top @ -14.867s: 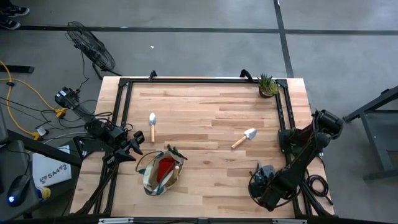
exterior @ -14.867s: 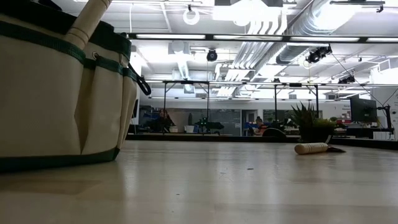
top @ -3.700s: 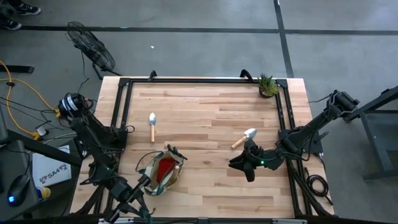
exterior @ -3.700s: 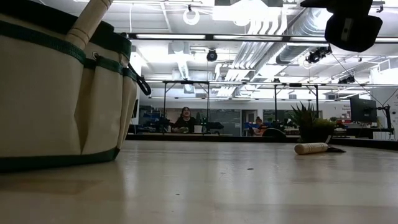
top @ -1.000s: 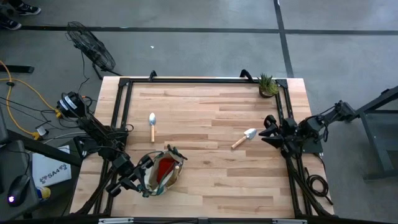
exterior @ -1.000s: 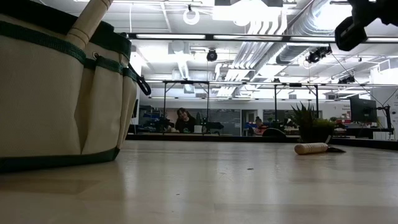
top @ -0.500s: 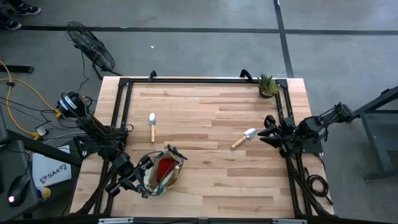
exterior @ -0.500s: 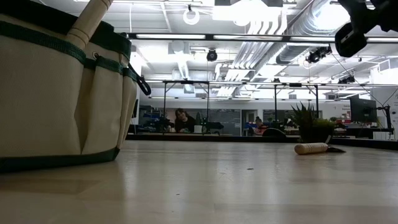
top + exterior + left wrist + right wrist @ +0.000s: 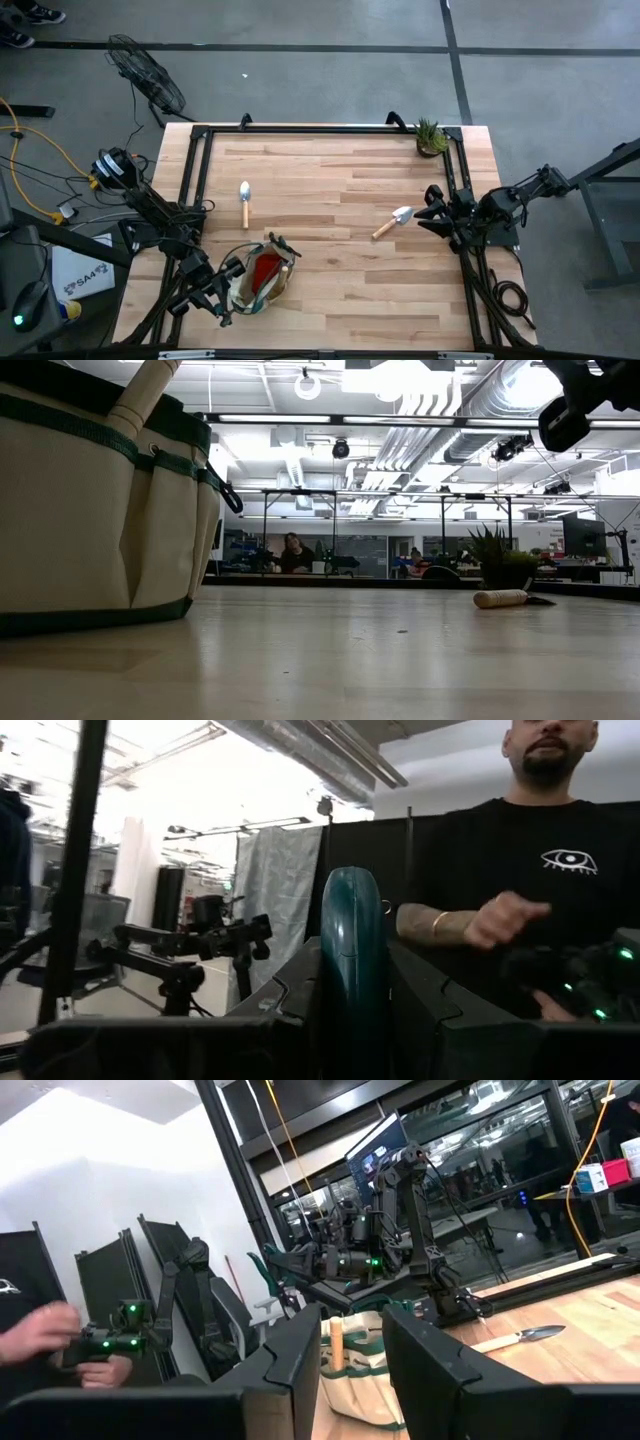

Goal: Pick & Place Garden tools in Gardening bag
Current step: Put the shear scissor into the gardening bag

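The robot's left gripper will release the pruner in the near side of the gardening bag (image 9: 263, 297), in front of the red cloth.
The beige gardening bag (image 9: 258, 280) stands near the table's front left with a red cloth (image 9: 265, 270) inside; it fills the left of the low view (image 9: 100, 510). My left gripper (image 9: 220, 300) hovers just left of the bag, shut on a dark green pruner handle (image 9: 352, 950). One wooden-handled trowel (image 9: 245, 202) lies flat beyond the bag. A second trowel (image 9: 392, 222) lies flat at mid right. My right gripper (image 9: 430, 208) stands open just right of that trowel, with nothing between its fingers (image 9: 300, 1350). My left gripper pinches the pruner's dark green handle (image 9: 352, 1020) between its two fingers. The fingers lie along the handle, whose rounded end (image 9: 352, 890) sticks out past the fingertips. The fingers slant upward toward the table's near edge, and the tool is lifted clear of the table.
A small potted plant (image 9: 430, 137) stands at the far right corner. A black frame (image 9: 200, 180) runs along the table's left, far and right edges. A person (image 9: 520, 900) stands beyond the near edge, a hand raised. Bare wood lies between the bag and the right trowel.
My left gripper has moved away from the near edge and hovers beside the bag's left side, shut on the green handle. The bag and both trowels lie where they were.
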Motion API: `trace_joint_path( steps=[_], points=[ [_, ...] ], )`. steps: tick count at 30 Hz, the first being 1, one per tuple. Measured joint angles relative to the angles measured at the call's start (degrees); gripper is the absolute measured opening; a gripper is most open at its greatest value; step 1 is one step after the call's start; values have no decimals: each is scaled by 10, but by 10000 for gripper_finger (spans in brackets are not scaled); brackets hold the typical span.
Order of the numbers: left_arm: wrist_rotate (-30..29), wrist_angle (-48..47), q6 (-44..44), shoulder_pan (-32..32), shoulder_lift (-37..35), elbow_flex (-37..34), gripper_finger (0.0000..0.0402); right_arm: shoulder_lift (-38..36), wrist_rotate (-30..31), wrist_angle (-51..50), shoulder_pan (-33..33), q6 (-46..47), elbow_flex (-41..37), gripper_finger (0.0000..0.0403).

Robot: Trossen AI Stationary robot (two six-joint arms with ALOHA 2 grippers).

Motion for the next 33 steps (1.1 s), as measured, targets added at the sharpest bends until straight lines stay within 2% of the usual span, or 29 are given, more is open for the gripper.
trace_joint_path(
  steps=[17, 33],
  points=[
    [21, -89, 36, -2, 0, 0, 69, 0, 0, 0, 0, 0, 0, 103],
    [-21, -148, 101, -11, 2, 0, 69, 0, 0, 0, 0, 0, 1, 103]
  ],
)
